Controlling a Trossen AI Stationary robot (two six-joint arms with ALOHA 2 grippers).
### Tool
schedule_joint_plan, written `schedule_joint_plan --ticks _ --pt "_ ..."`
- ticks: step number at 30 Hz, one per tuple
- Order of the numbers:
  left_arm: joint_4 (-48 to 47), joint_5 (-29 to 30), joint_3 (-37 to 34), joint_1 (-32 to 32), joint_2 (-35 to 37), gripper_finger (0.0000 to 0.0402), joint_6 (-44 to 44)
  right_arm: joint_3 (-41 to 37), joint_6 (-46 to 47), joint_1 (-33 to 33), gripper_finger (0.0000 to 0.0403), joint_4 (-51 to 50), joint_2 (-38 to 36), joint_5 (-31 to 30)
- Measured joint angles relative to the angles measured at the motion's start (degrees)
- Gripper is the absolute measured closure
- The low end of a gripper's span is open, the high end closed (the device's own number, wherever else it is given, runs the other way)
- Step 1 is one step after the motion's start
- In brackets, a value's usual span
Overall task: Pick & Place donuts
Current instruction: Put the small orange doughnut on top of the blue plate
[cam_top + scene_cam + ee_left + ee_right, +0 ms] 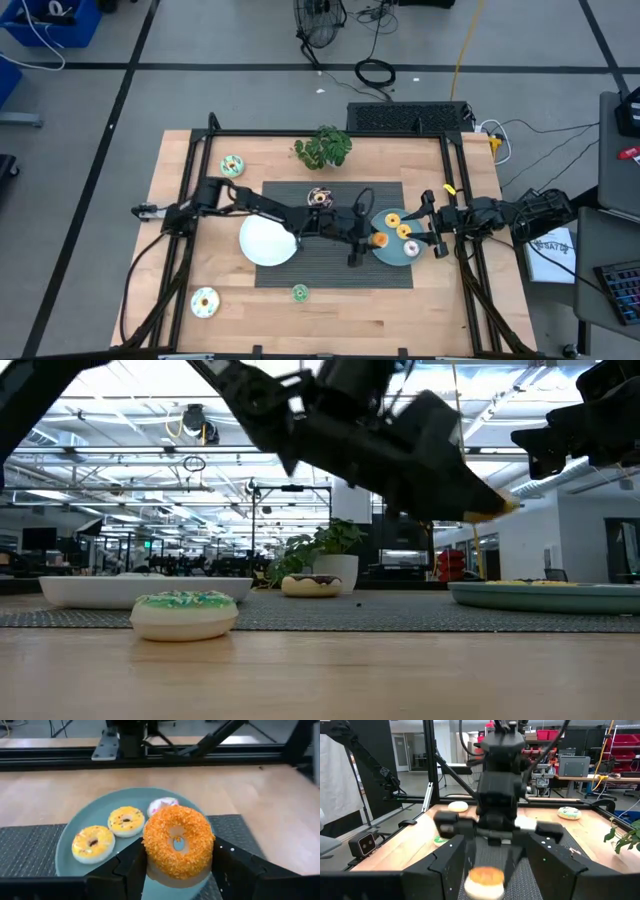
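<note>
My left gripper should drop the orange donut on the teal plate (pixel 381 231) (pixel 119 871), next to the two yellow donuts.
My left gripper (pixel 368 240) reaches in from the table's left and is shut on an orange sprinkled donut (pixel 178 847) above the left edge of the teal plate (pixel 392 256). On that plate lie two yellow donuts (pixel 93 843) (pixel 126 821) and a pink one (pixel 162 805). My right gripper (pixel 436 226) hangs open at the plate's right side, facing the left gripper. A chocolate donut (pixel 319 197) rests flat on the dark mat, and a green donut on the wood at the mat's near edge. A mint donut (pixel 232 166) and a pale one (pixel 204 301) lie on the wood. My left gripper pinches the orange donut between its two fingers (pixel 131 865), which press on opposite sides of its outer rim (pixel 150 851). The fingers come from the table's left, slanting downward. The donut is held nearly flat, with its iced face up, lifted clear above the teal plate.
A white plate (pixel 268 241) lies on the mat's left part, under the left arm. A green leafy plant (pixel 323 148) stands at the far edge. The dark mat (pixel 330 275) covers the middle of the table, with bare wood (pixel 330 320) along the near side.
</note>
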State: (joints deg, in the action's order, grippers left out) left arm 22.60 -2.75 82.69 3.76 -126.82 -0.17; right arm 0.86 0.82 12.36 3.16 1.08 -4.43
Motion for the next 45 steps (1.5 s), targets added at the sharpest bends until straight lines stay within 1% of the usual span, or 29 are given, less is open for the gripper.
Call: schedule_joint_plan --ticks 7,10,15,17,21,25,28,35,45 --pt "-4.9 0.2 9.8 -0.1 -8.7 0.0207 0.4 0.0 0.0 0.0 0.0206 0.0 0.3 0.0" --pt "-7.5 0.6 12.1 -0.1 -10.3 0.0212 2.1 0.0 0.0 0.0 0.0207 0.0 0.4 0.0" --pt "-9.5 5.8 12.6 -0.5 -10.8 0.0208 4.2 0.0 0.0 0.0 0.0206 0.0 0.5 0.0" --pt "-11.1 6.9 12.7 -0.9 -10.8 0.0207 3.8 0.0 0.0 0.0 0.0207 0.0 0.5 0.0" --pt "-13.6 7.3 12.7 -2.1 -10.8 0.0209 -0.6 0.0 0.0 0.0 0.0206 0.0 0.5 0.0" --pt "-13.6 7.3 12.7 -2.8 -10.8 0.0215 -3.7 0.0 0.0 0.0 0.0206 0.0 0.5 0.0" --pt "-13.1 7.3 12.7 -2.9 -10.8 0.0211 -4.7 0.0 0.0 0.0 0.0207 0.0 0.5 0.0" --pt "-13.9 7.3 12.7 -2.9 -10.8 0.0185 -6.5 0.0 0.0 0.0 0.0206 0.0 0.5 0.0" --pt "-14.2 7.4 12.7 -2.1 -10.8 0.0111 -5.4 0.0 0.0 0.0 0.0207 0.0 0.5 0.0"
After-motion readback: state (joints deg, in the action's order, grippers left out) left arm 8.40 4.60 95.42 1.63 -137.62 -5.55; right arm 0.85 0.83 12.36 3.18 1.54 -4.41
